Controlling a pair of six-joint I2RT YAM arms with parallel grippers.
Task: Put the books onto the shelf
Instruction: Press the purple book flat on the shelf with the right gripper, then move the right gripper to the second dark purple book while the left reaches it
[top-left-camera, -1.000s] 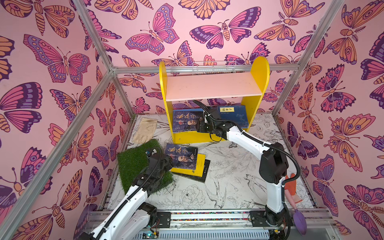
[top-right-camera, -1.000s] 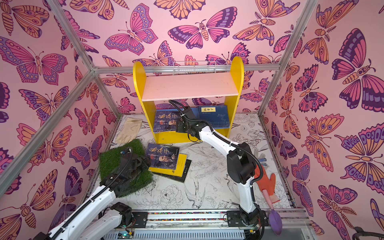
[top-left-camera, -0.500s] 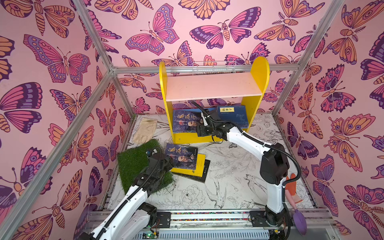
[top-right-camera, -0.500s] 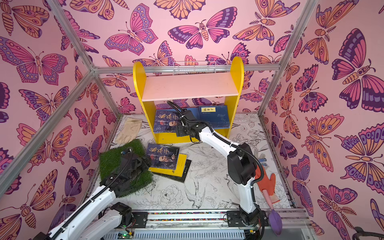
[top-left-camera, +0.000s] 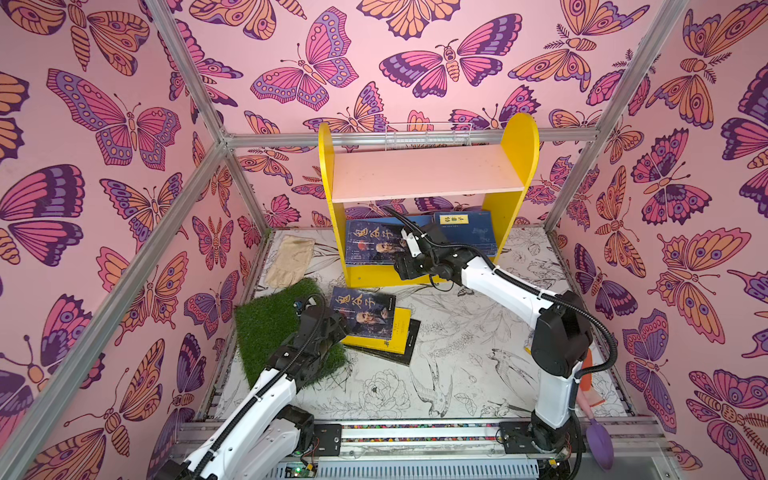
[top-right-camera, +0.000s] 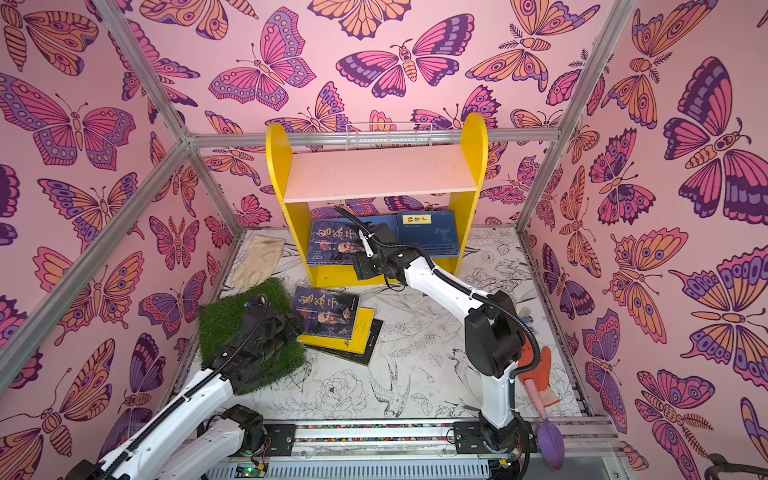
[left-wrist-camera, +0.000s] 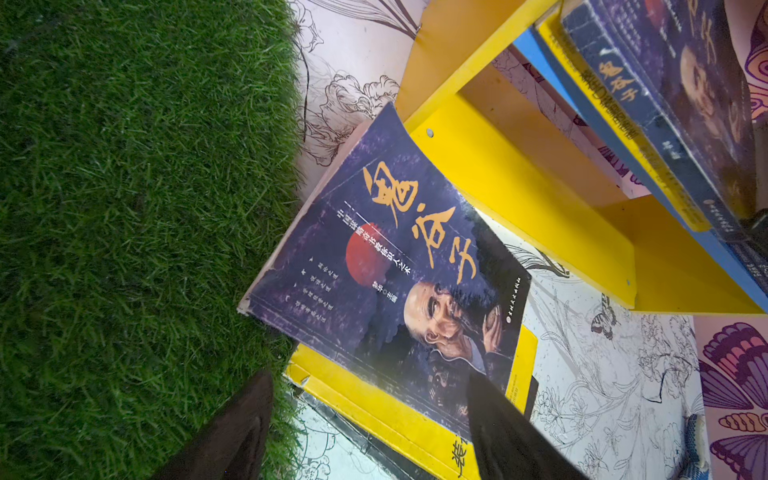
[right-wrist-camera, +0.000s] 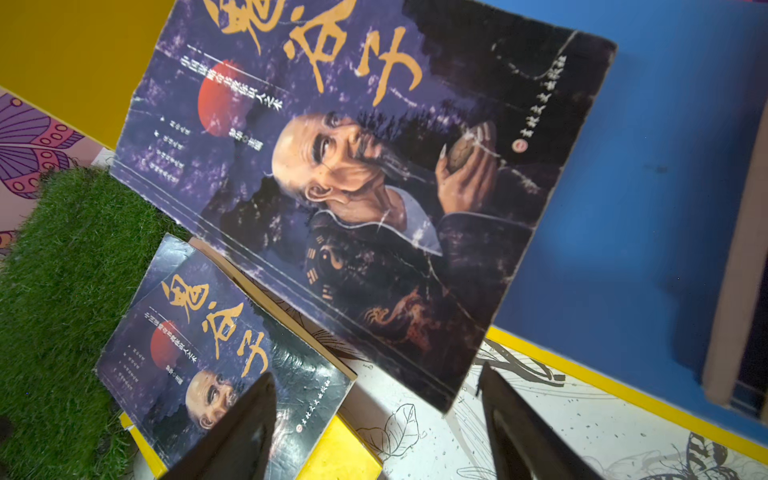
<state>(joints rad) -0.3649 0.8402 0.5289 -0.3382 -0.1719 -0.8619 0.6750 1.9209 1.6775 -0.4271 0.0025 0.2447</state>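
Note:
The next move for my right gripper will be to go to the floor pile's portrait book and grip its page edge (top-left-camera: 392, 318) (right-wrist-camera: 329, 422) opposite my left gripper.
The shelf (top-left-camera: 424, 172) stands at the back, yellow-sided, with a bare pink upper board. On its blue lower board (right-wrist-camera: 644, 166) lie a portrait book (top-left-camera: 374, 247) atop a small pile, overhanging the front edge, and a navy book with a yellow label (top-left-camera: 465, 232). On the floor, another portrait book (top-left-camera: 363, 309) tops a yellow book (top-left-camera: 399, 336) and a black one (top-left-camera: 409, 345). My right gripper (top-left-camera: 401, 266) hangs open and empty just before the shelf's front edge. My left gripper (top-left-camera: 332, 328) is open over the turf edge, its fingers (left-wrist-camera: 498, 424) straddling the floor pile's near corner.
A green turf square (top-left-camera: 274, 328) lies left of the floor pile, and a beige glove (top-left-camera: 291, 259) sits behind it. A white wire basket (top-left-camera: 428, 135) hangs behind the shelf top. An orange glove (top-left-camera: 590, 382) and a purple tool (top-left-camera: 600, 440) lie front right. Butterfly walls enclose everything.
My right gripper has drawn back out of the shelf's lower tier toward the front, leaving the portrait book there. The left arm has not moved.

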